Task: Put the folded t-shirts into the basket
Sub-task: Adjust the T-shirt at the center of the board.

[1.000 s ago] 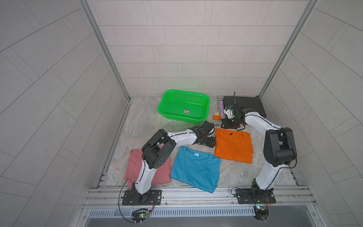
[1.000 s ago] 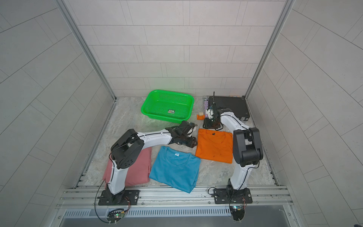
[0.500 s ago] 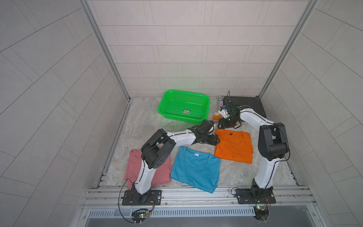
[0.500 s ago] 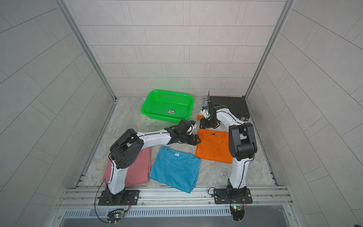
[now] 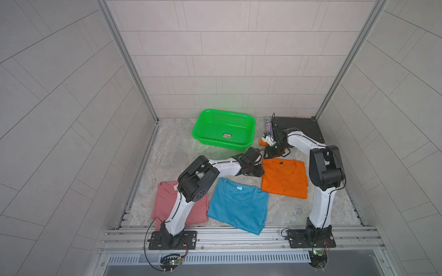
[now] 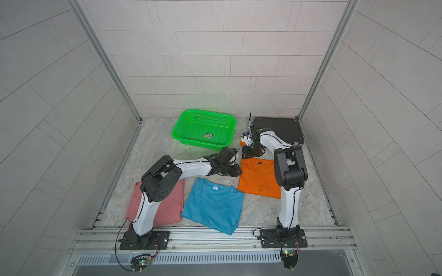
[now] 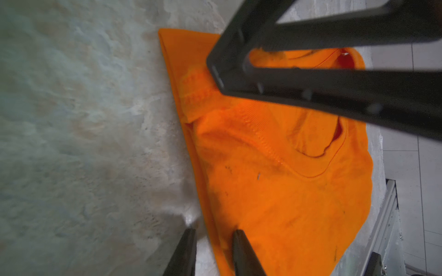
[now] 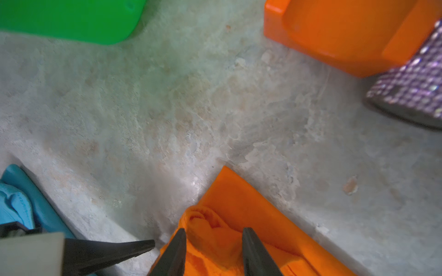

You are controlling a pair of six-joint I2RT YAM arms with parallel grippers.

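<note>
The orange t-shirt's top layer bunches at its far corner; my right gripper needs to pinch the t-shirt's loose fold (image 8: 214, 236) and flatten it more before lifting.
The orange t-shirt (image 5: 284, 179) lies flat at the right, the sky blue t-shirt (image 5: 239, 205) at the front middle, and the pink t-shirt (image 5: 165, 203) at the front left, partly under the left arm. The green basket (image 5: 210, 141) stands empty at the back. My left gripper (image 7: 214, 235) straddles the orange shirt's left edge, open, with one finger on the table and one on the cloth. My right gripper (image 8: 214, 233) is at that shirt's far left corner, open around a bunched fold of the orange cloth (image 8: 215, 229). Both grippers sit close together in both top views (image 5: 262, 170) (image 6: 248, 155).
A black flat case (image 5: 299, 129) lies at the back right. A small orange block (image 8: 334, 31) and a sparkly purple cylinder (image 8: 411, 93) stand between the case and the basket, close behind my right gripper. Tiled walls enclose three sides.
The right gripper has slid left along the orange shirt's far edge to its corner and narrowed on the cloth. The left gripper's jaws have narrowed at the shirt's left edge.
</note>
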